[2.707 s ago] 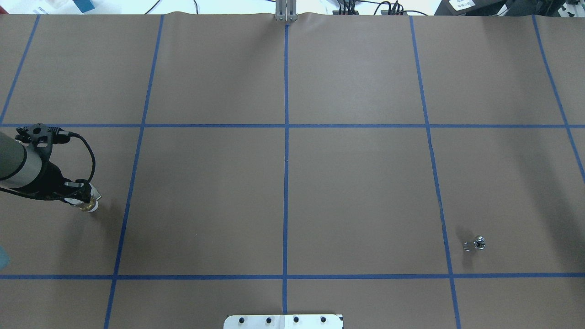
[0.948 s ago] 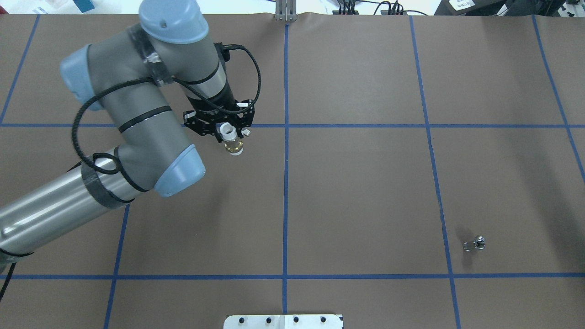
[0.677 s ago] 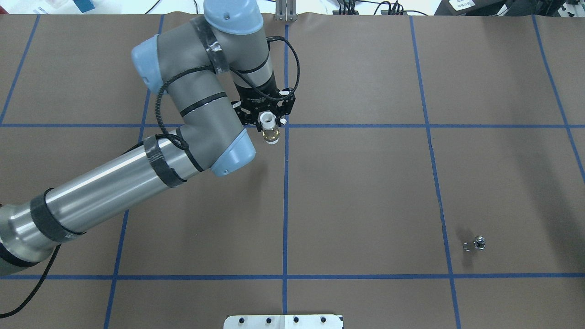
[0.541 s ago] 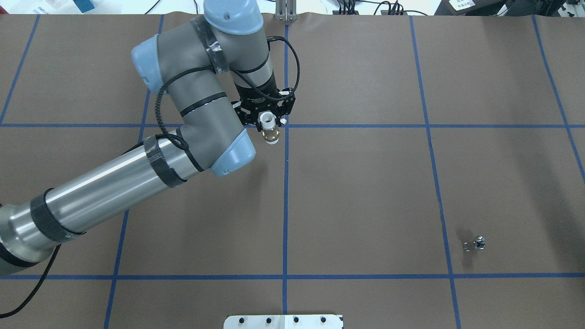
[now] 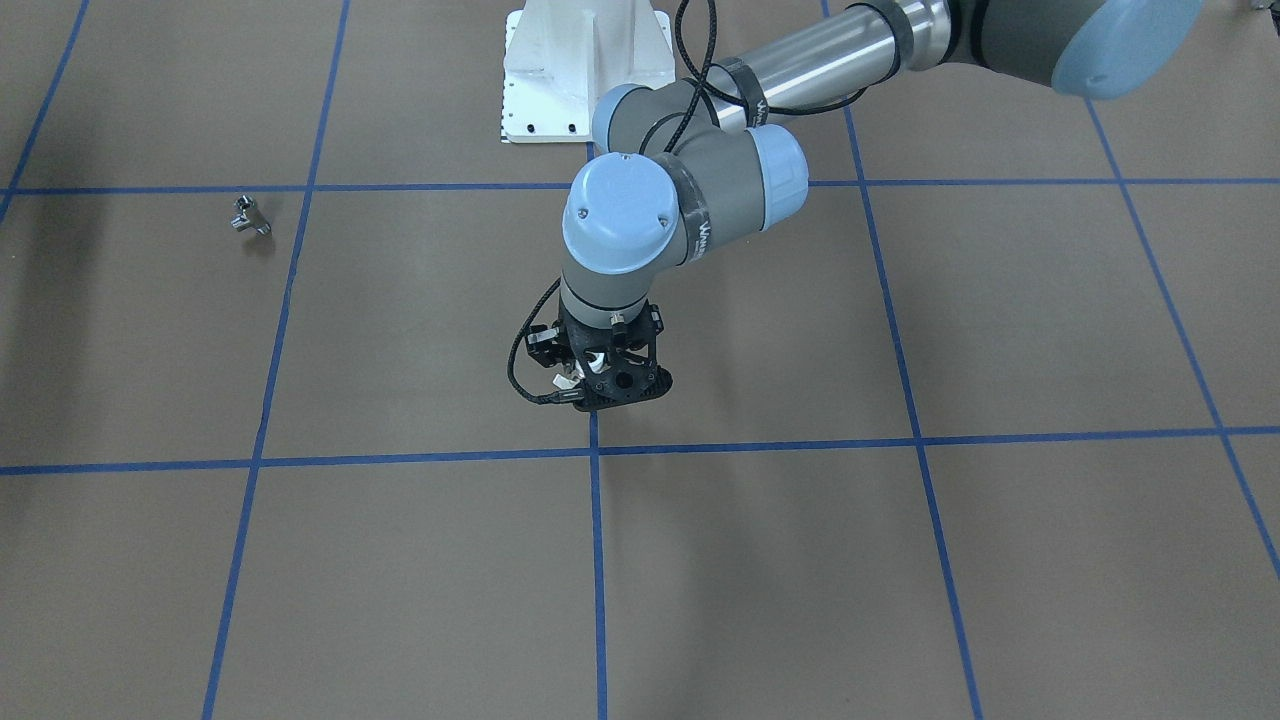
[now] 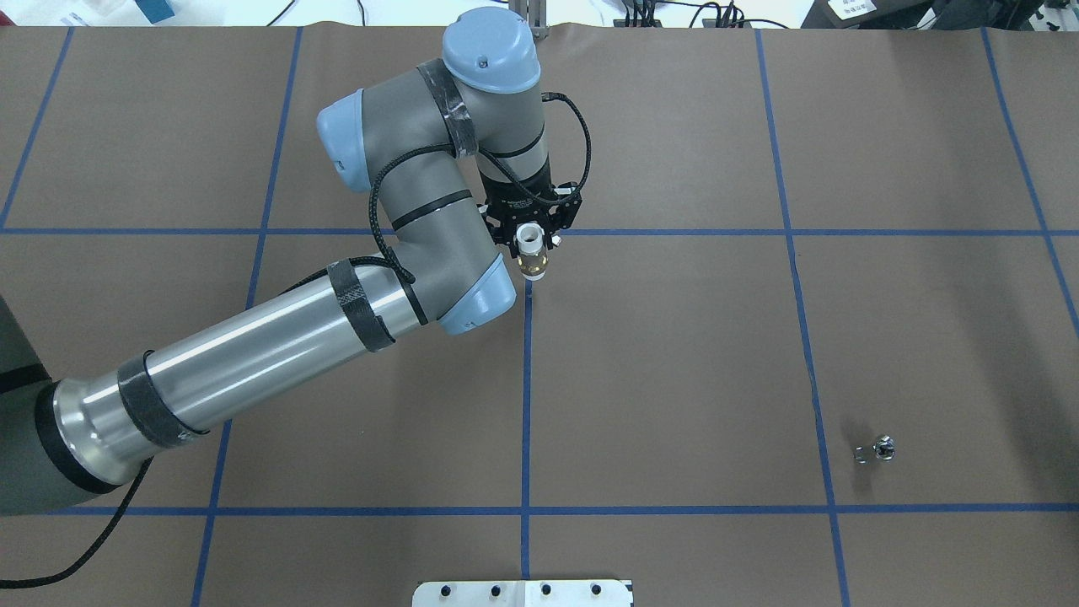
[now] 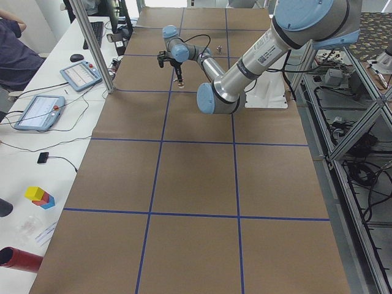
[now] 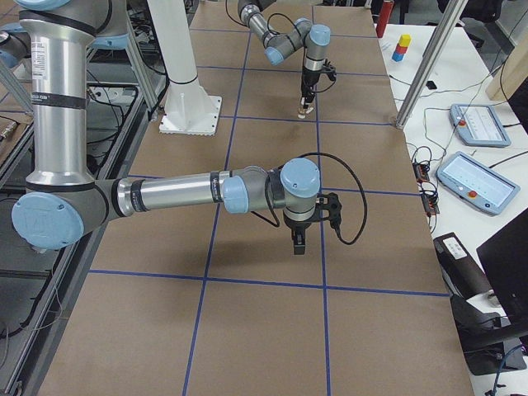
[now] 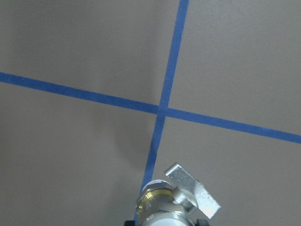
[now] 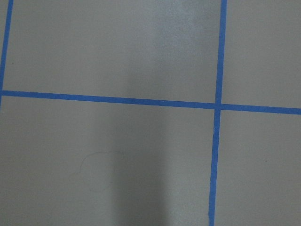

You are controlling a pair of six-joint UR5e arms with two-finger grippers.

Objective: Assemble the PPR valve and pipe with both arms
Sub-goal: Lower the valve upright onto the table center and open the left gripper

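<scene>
The valve, now hanging just short of the centre cross, will be released by my left gripper on the blue tape line (image 5: 584, 362) (image 9: 151, 216) between the centre cross and the white base plate.
The PPR valve, a white-ended brass body with a chrome handle, hangs just short of the table's centre cross of blue tape, and my left gripper (image 6: 531, 251) is shut on it. The left wrist view shows its brass body (image 9: 157, 200) at the bottom edge, above the tape line. A small chrome fitting lies alone at the near right; it also shows in the front-facing view. My right gripper (image 8: 297, 241) shows only in the exterior right view, low over bare table; I cannot tell whether it is open or shut.
Blue tape divides the brown table cover into squares. The white base plate (image 6: 523, 593) sits at the near edge, and a metal post (image 6: 527, 21) at the far edge. A side bench holds tablets (image 7: 40, 110), with a person (image 7: 12, 49) beside it.
My left arm has swept from the table's left edge to the centre, carrying the valve, and moved slightly further right in the last half second. The small chrome fitting has not moved.
</scene>
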